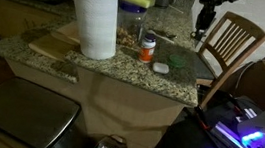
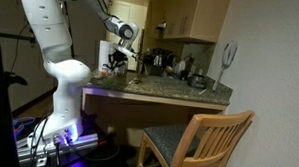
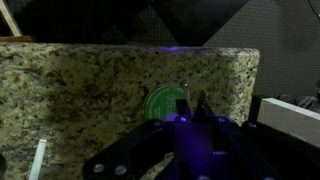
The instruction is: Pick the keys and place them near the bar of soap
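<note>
Next, I open my gripper and leave the keys on the granite counter (image 1: pixel 180 67) (image 3: pixel 199 88) just in front of the green lid, near the soap.
My gripper (image 1: pixel 202 28) hangs above the right end of the granite counter (image 1: pixel 94 62), over a green round lid (image 1: pixel 178 60). In the wrist view its fingers (image 3: pixel 188 104) are drawn together, with a thin key ring (image 3: pixel 183 88) showing at the tips in front of the green lid (image 3: pixel 162 103). The rest of the keys is hidden. The bar of soap (image 1: pixel 160 67) is a small white block on the counter. It lies just in front of the dark-capped orange pill bottle (image 1: pixel 147 49) and left of the lid. The gripper (image 2: pixel 118 60) also shows above the counter in an exterior view.
A tall paper towel roll (image 1: pixel 95 17) stands mid-counter. A yellow-green sponge (image 1: pixel 136 1) lies at the back. A wooden chair (image 1: pixel 232 43) stands beside the counter's right edge. A white box (image 3: pixel 292 112) shows at the right of the wrist view.
</note>
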{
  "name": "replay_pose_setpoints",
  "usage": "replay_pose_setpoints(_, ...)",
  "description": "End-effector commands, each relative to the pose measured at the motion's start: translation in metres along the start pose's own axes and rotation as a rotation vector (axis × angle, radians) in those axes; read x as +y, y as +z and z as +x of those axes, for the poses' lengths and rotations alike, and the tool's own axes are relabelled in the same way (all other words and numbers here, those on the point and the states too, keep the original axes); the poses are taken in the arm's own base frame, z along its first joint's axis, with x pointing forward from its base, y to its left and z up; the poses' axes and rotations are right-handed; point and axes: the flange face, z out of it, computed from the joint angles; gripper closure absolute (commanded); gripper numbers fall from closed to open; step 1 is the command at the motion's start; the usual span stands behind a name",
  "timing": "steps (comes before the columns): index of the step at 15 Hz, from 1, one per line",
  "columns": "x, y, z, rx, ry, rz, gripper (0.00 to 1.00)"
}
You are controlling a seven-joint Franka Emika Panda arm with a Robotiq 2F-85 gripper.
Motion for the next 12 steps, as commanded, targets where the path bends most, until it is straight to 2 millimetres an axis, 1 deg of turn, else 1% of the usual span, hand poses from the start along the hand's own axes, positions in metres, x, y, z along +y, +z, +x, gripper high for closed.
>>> replay_pose_setpoints(1,0.008,0.038,0.041,-0.038,-0.070,0.028,0.96)
replay_pose_setpoints(4,0.003,0.070,0.075,-0.084,-0.141,0.042,0.96)
replay_pose_setpoints(6,0.002,0.081,0.087,-0.107,-0.154,0.037,0.96)
replay_pose_setpoints(8,0.002,0.082,0.093,-0.115,-0.153,0.013,0.96)
replay_pose_setpoints(9,0.001,0.079,0.094,-0.114,-0.148,0.000,0.96)
replay_pose_setpoints(12,-0.009,0.067,0.085,-0.127,-0.157,-0.050,0.96)
